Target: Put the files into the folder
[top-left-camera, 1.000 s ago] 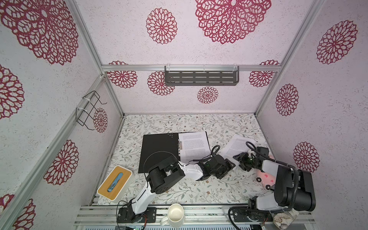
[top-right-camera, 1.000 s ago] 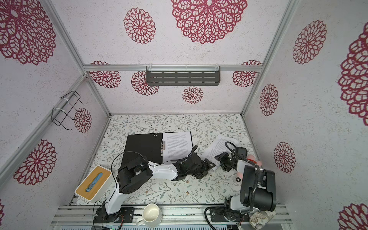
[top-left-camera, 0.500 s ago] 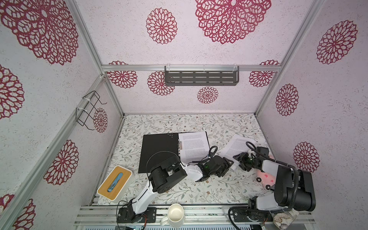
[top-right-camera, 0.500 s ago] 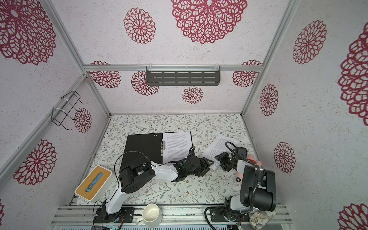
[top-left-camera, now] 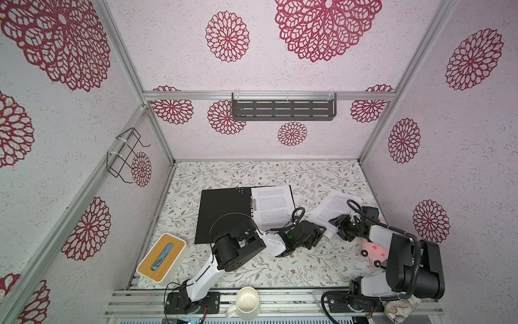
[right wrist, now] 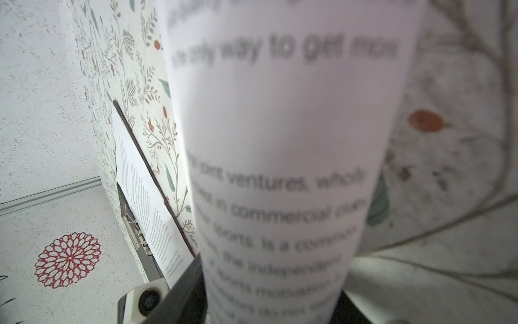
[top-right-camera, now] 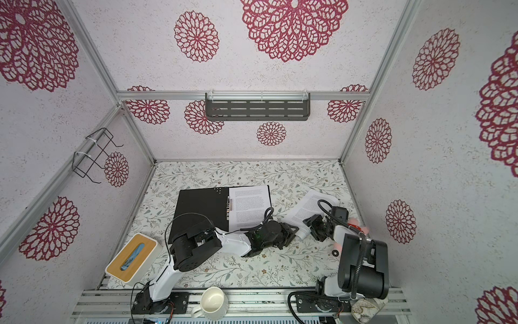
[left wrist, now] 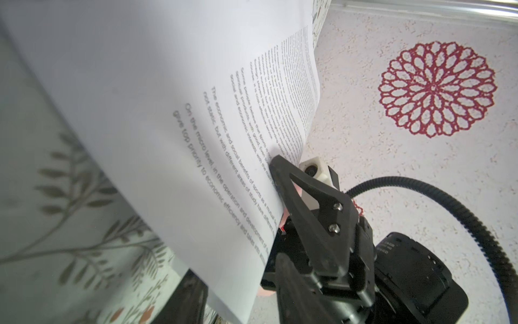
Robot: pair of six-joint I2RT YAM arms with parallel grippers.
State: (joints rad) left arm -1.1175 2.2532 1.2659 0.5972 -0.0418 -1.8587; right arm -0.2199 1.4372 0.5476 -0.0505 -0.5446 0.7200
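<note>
The near end of the loose file bows in my right gripper. My left gripper should hold that end while my right gripper takes the file's side edge [top-left-camera: 350,212].
The folder [top-left-camera: 224,213] [top-right-camera: 201,213] lies open on the table, black inside up, in both top views. One printed file [top-left-camera: 273,206] [right wrist: 140,190] rests on its right half beside the metal clip [right wrist: 137,232]. A second printed file [top-left-camera: 333,207] [left wrist: 168,112] [right wrist: 280,168] sits to the right, bowed and lifted at its near end. My right gripper [top-left-camera: 337,224] [right wrist: 269,308] is part open around that end; one of its fingers [left wrist: 302,196] presses the printed face. My left gripper [top-left-camera: 319,232] [left wrist: 241,303] reaches across, its jaws straddling the same sheet's edge with a gap still showing.
A tissue box with a wooden lid [top-left-camera: 162,258] stands at the front left. A white mug [top-left-camera: 246,301] sits on the front rail. A pink toy [top-left-camera: 374,251] lies beside the right arm. A grey shelf [top-left-camera: 283,108] and a wire rack [top-left-camera: 126,154] hang on the walls.
My left gripper has drawn back a little to the left and its jaws have narrowed around the lifted sheet's edge. The right gripper has stayed put, still holding the sheet.
</note>
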